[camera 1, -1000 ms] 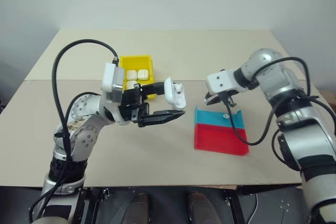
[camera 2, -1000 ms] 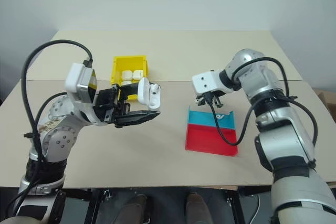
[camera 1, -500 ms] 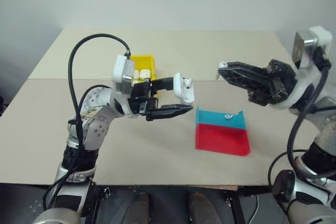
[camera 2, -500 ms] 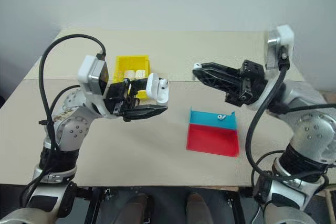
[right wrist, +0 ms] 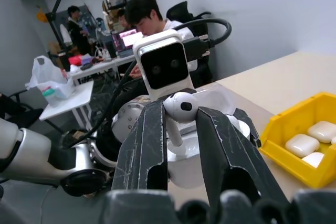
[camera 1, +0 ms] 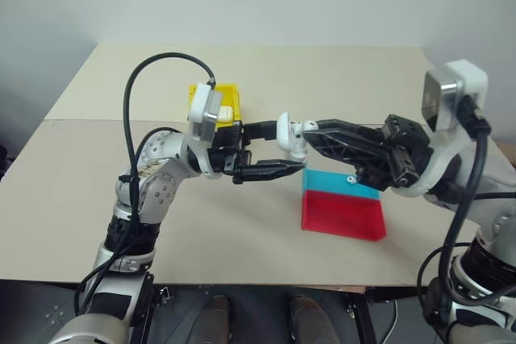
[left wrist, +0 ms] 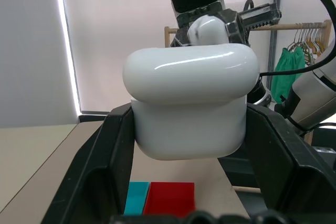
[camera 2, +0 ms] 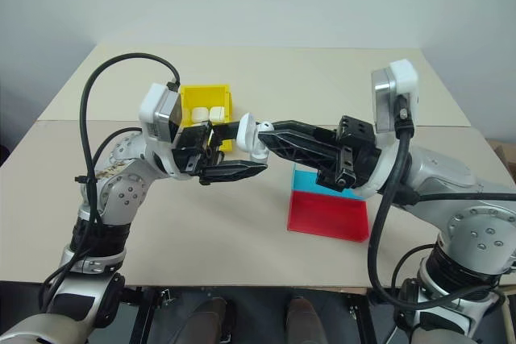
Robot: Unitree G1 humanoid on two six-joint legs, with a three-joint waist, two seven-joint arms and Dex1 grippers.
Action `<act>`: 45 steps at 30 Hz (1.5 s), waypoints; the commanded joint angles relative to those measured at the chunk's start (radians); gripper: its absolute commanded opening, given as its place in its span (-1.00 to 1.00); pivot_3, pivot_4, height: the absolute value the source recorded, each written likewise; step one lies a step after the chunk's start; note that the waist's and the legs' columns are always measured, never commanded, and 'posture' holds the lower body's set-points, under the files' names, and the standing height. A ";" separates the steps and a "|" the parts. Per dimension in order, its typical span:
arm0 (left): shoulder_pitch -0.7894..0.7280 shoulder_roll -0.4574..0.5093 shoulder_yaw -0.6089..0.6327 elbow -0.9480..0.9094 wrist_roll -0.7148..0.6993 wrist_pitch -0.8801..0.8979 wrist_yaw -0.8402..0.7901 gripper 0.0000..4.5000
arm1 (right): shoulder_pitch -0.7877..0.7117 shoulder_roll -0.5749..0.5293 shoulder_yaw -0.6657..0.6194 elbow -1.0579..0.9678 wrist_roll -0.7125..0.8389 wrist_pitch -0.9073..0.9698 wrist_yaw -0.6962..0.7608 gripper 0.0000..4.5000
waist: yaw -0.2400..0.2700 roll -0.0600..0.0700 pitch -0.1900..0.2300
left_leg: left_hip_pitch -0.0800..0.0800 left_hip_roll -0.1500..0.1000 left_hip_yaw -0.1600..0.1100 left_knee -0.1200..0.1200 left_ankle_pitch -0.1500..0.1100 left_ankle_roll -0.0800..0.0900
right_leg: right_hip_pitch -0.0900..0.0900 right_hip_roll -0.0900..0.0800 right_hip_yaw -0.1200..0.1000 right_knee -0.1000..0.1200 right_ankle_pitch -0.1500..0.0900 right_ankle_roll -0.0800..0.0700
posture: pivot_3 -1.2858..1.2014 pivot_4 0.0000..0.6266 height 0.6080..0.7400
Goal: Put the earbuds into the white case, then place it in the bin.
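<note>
The white case will be let go by my left gripper among the other white cases in the yellow bin [camera 1: 224,112]. The held case is still over the table.
My left gripper [camera 1: 284,151] is shut on the white case [camera 1: 287,138], holding it in the air over the table with its lid flipped up. Seen from the left wrist, the case [left wrist: 189,108] sits between the two black fingers [left wrist: 105,156]. My right gripper [camera 1: 313,130] reaches in from the right, shut on one of the earbuds [right wrist: 181,107], which hangs stem down just above the case's opening [right wrist: 184,150]. Another earbud [camera 1: 350,179] lies in the blue tray. The yellow bin [camera 2: 205,93] stands behind my left wrist.
The bin [right wrist: 294,156] holds several white cases [right wrist: 300,144]. A shallow blue tray [camera 1: 326,184] and a red tray [camera 1: 343,215] lie side by side under my right arm. People sit at desks beyond the table in the right wrist view.
My right gripper has swung up from the blue tray and leftward, bringing an earbud to the case. The left gripper has kept hold of the case and hardly moved.
</note>
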 commanded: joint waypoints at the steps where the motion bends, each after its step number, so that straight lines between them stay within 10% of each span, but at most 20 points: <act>1: -0.010 0.003 0.010 -0.029 -0.004 -0.004 -0.001 0.24 | 0.013 -0.036 0.052 -0.031 -0.020 -0.071 0.008 -0.72 | 0.000 0.000 0.000 | 0.000 0.000 0.000 0.000 0.000 0.000 | 0.000 0.000 0.000 0.000 0.000 0.000 | 0.03 -0.52 1.00; 6: -0.002 0.004 0.012 -0.045 -0.004 -0.007 0.004 0.24 | 0.036 -0.079 0.106 -0.035 -0.068 -0.138 0.030 -0.72 | 0.000 0.000 0.000 | 0.000 0.000 0.000 0.000 0.000 0.000 | 0.000 0.000 0.000 0.000 0.000 0.000 | 0.03 -0.52 1.00; 14: 0.005 0.009 0.019 -0.051 -0.003 -0.013 0.009 0.24 | 0.072 -0.170 0.129 -0.031 -0.088 -0.200 0.125 0.47 | 0.002 0.000 0.000 | -0.001 0.000 0.000 0.000 0.000 0.000 | 0.000 0.000 0.000 -0.001 0.000 0.000 | 0.03 -0.52 1.00; 20: 0.018 0.029 0.025 -0.049 0.007 -0.009 0.004 0.24 | 0.105 -0.261 0.048 -0.009 -0.028 -0.239 0.232 0.47 | 0.004 0.000 0.000 | -0.001 0.000 0.000 0.000 0.000 0.000 | 0.000 0.000 0.000 -0.001 0.000 0.000 | 0.03 -0.52 1.00; 31: 0.019 -0.001 -0.059 0.048 0.182 -0.093 0.046 0.24 | -0.148 -0.305 0.208 0.081 -0.225 -0.282 0.207 -0.98 | 0.002 0.000 0.000 | 0.000 0.000 0.001 0.001 0.000 0.000 | 0.000 0.000 0.000 -0.001 0.000 0.000 | 0.03 -0.52 1.00; 38: -0.016 -0.059 -0.082 0.079 0.246 -0.117 0.101 0.24 | -0.469 -0.315 0.591 0.145 -0.522 -0.211 0.326 -0.98 | 0.002 0.000 0.000 | -0.003 0.001 0.003 0.001 0.000 0.000 | -0.003 0.001 -0.001 -0.001 0.000 0.000 | 0.03 -0.52 1.00; 45: 0.003 -0.055 -0.054 0.056 0.243 -0.133 0.123 0.24 | -0.441 -0.361 0.631 0.181 -0.682 -0.270 0.412 -0.98 | 0.012 0.000 0.000 | -0.004 0.000 0.001 0.002 0.000 0.001 | -0.002 -0.002 -0.001 -0.002 0.000 0.001 | 0.03 -0.52 1.00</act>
